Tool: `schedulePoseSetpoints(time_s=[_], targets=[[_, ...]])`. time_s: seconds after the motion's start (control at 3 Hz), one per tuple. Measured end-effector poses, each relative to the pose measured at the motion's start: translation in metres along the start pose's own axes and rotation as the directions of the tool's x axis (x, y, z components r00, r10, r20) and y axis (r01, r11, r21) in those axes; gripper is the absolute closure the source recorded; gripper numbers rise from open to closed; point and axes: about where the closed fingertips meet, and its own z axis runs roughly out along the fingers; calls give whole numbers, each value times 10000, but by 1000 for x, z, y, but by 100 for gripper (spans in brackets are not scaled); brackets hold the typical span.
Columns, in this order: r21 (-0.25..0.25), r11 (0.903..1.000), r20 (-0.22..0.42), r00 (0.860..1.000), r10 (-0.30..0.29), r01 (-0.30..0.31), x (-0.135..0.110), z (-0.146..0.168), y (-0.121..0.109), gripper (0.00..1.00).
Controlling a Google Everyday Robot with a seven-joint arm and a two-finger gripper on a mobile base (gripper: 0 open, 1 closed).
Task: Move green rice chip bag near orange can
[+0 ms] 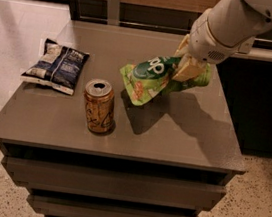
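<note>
The green rice chip bag, now held tilted above the table, will be released by my gripper on the grey table (pixel 148 94), close against the orange can.
My gripper (pixel 187 69) is shut on the right end of the green rice chip bag (pixel 153 77) and holds it tilted above the table, its lower left corner hanging close to the surface. The bag is bright green with a dark green oval logo and orange patches. The orange can (pixel 99 106) stands upright on the table to the lower left of the bag, a short gap away. The white arm comes in from the upper right.
A dark blue-and-white bag (pixel 56 65) lies flat at the table's left side. The grey table (pixel 172 136) has drawers below its front edge. A dark counter stands to the right and a wooden wall panel behind.
</note>
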Motion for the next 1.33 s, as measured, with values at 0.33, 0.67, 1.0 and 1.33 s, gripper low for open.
schedulePoseSetpoints(time_s=[0.33,0.67,1.0,1.33], targets=[[-58,10000,-59,10000,63,-63,-2,-1,14,100],[-77,10000,25,10000,44,-44,-11,-1,24,100],[-140,9999,47,10000,-25,26,-21,-1,31,95],[-256,9997,-62,10000,54,-56,-21,0,37,77]])
